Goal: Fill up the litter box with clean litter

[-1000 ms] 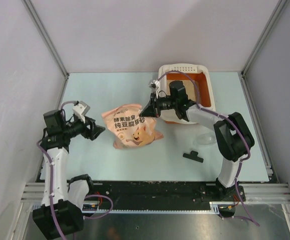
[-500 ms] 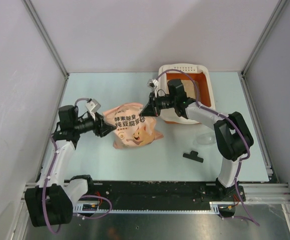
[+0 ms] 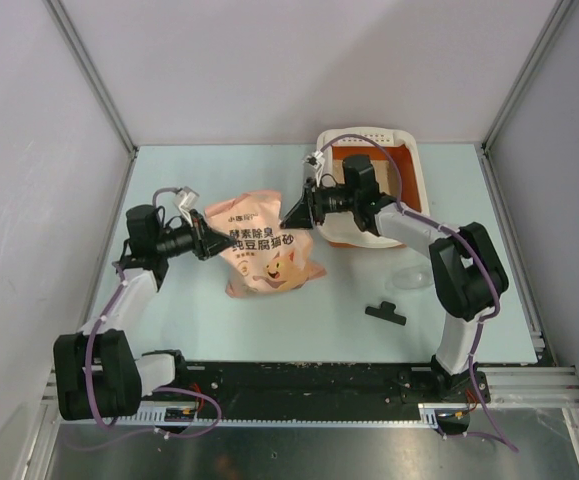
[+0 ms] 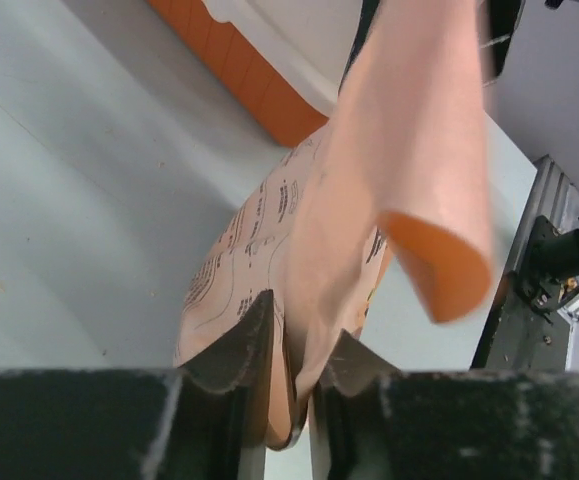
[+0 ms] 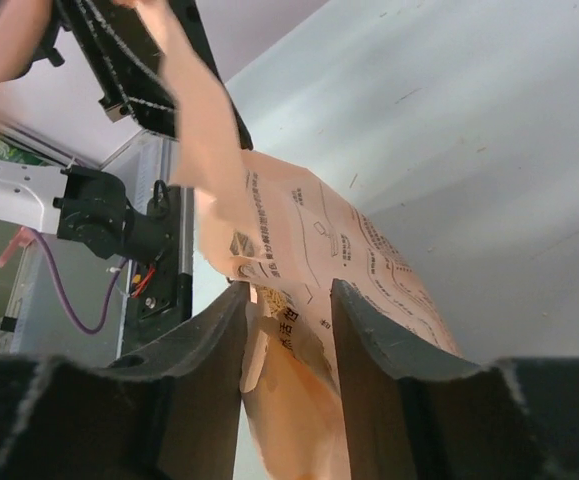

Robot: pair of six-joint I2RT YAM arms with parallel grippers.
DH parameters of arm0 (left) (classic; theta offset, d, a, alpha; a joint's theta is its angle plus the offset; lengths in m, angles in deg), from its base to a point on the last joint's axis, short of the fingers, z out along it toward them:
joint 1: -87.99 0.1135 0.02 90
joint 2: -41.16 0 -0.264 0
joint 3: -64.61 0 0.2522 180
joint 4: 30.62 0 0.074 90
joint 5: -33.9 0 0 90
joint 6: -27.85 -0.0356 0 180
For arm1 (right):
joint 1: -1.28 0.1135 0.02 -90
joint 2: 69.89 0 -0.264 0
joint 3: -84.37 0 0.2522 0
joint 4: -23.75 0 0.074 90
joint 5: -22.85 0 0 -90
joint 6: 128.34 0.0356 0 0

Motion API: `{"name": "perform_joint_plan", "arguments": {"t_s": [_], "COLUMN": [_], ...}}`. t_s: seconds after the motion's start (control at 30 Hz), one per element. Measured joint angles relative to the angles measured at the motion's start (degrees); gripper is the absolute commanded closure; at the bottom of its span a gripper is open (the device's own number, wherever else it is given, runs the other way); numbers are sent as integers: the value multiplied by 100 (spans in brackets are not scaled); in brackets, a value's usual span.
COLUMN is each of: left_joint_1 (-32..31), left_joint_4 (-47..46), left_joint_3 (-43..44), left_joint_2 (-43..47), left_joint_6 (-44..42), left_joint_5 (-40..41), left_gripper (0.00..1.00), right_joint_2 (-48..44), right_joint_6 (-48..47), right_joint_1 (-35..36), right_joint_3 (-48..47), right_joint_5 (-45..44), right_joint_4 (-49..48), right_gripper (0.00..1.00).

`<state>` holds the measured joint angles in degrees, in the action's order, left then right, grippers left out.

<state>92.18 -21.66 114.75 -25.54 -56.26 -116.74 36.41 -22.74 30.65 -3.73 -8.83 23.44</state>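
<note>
The bag's torn edge is hanging loose in the open fingers of my right gripper, so my right gripper will pinch the bag's upper side (image 3: 291, 236) before my left gripper backs away.
The pink-peach bag of clean litter (image 3: 264, 250) lies on the table, left of the litter box (image 3: 369, 133), a cream-rimmed tray with orange inner walls. My left gripper (image 3: 212, 243) is at the bag's left edge. In the left wrist view its jaws (image 4: 304, 320) pinch a fold of the bag (image 4: 269, 220), with the litter box's orange wall (image 4: 239, 70) beyond. My right gripper (image 3: 294, 215) is at the bag's upper right corner. Its jaws (image 5: 287, 290) stand apart, and the bag's torn edge (image 5: 319, 240) hangs loosely between them. No loose granules show.
A small black clip (image 3: 385, 313) lies on the table at the front right. A faint clear object (image 3: 409, 278) sits just behind it. The enclosure's walls and frame posts close in the table on three sides.
My left arm has swung right to the bag and its jaws have closed on the bag's left edge. My right gripper's jaws have opened at the bag's corner.
</note>
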Motion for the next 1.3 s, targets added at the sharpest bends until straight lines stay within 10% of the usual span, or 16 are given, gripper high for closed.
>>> {"name": "perform_joint_plan", "arguments": {"t_s": [0.47, 0.93, 1.3], "left_joint_1": [-11, -11, 254], "left_joint_4": [-199, -120, 688], "left_joint_3": [4, 4, 175], "left_joint_2": [-166, -168, -310], "left_joint_6": [505, 511, 787], "left_joint_5": [-63, -138, -511], "left_gripper": [99, 100, 100], "right_joint_2": [116, 114, 114], "right_joint_6": [472, 1064, 2382], "right_joint_1": [94, 72, 79], "right_joint_3": [461, 1051, 1185], "right_joint_5": [219, 238, 275], "right_joint_4": [-1123, -1801, -2201], "right_gripper": [50, 99, 100]}}
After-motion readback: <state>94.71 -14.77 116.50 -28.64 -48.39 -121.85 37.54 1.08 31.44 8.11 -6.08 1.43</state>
